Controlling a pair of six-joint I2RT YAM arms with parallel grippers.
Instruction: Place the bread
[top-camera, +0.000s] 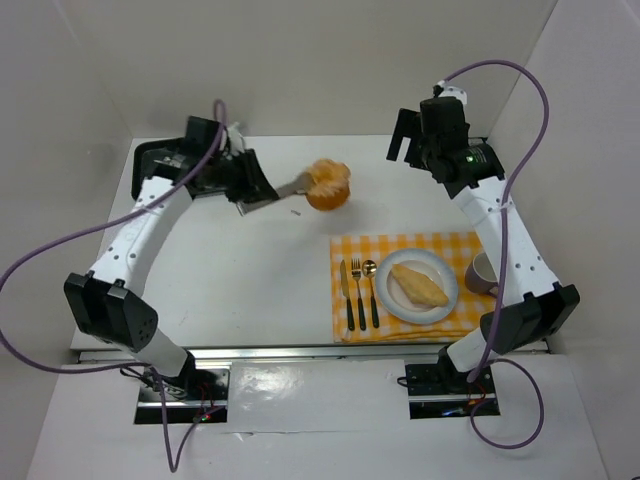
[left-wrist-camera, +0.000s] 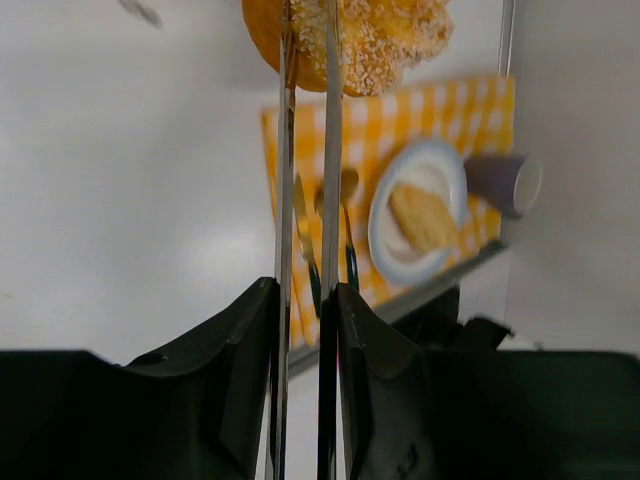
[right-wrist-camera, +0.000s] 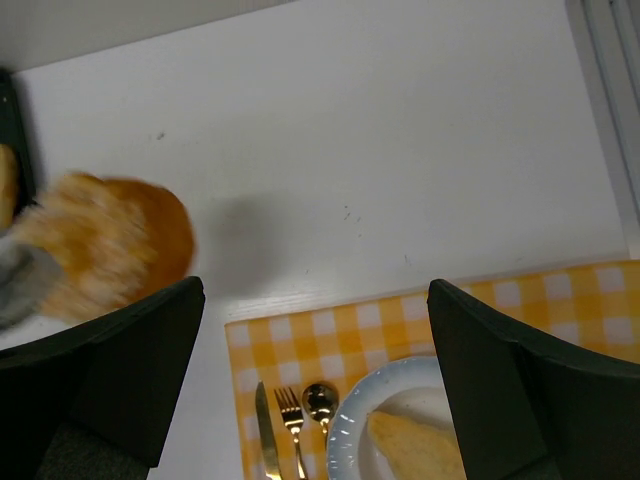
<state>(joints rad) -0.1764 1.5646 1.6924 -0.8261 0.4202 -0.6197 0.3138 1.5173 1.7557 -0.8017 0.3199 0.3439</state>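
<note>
I need to release the bread, held up over the table's far middle, from my left gripper on the far half of the white plate (top-camera: 422, 269) (left-wrist-camera: 424, 181), against the pale flat food.
The bread (top-camera: 328, 185) is a round golden bun with seeds on top, held up over the table's far middle between the tips of metal tongs (top-camera: 290, 187). My left gripper (top-camera: 250, 186) is shut on the tongs' handles. In the left wrist view the two tong blades (left-wrist-camera: 284, 200) run up from my left gripper (left-wrist-camera: 306, 300) to the bread (left-wrist-camera: 370, 35) at the top edge. My right gripper (top-camera: 425, 150) hovers at the far right, open and empty. In the right wrist view the bread (right-wrist-camera: 110, 245) shows blurred at the left, beyond my right gripper (right-wrist-camera: 315, 370).
A yellow checked placemat (top-camera: 400, 245) lies at the near right. On it are a white plate (top-camera: 385, 290) with a pale flat piece of food (top-camera: 418, 285), and a knife (top-camera: 343, 293), fork (top-camera: 356, 290) and spoon (top-camera: 371, 290). A purple cup (top-camera: 482, 272) stands right of the plate.
</note>
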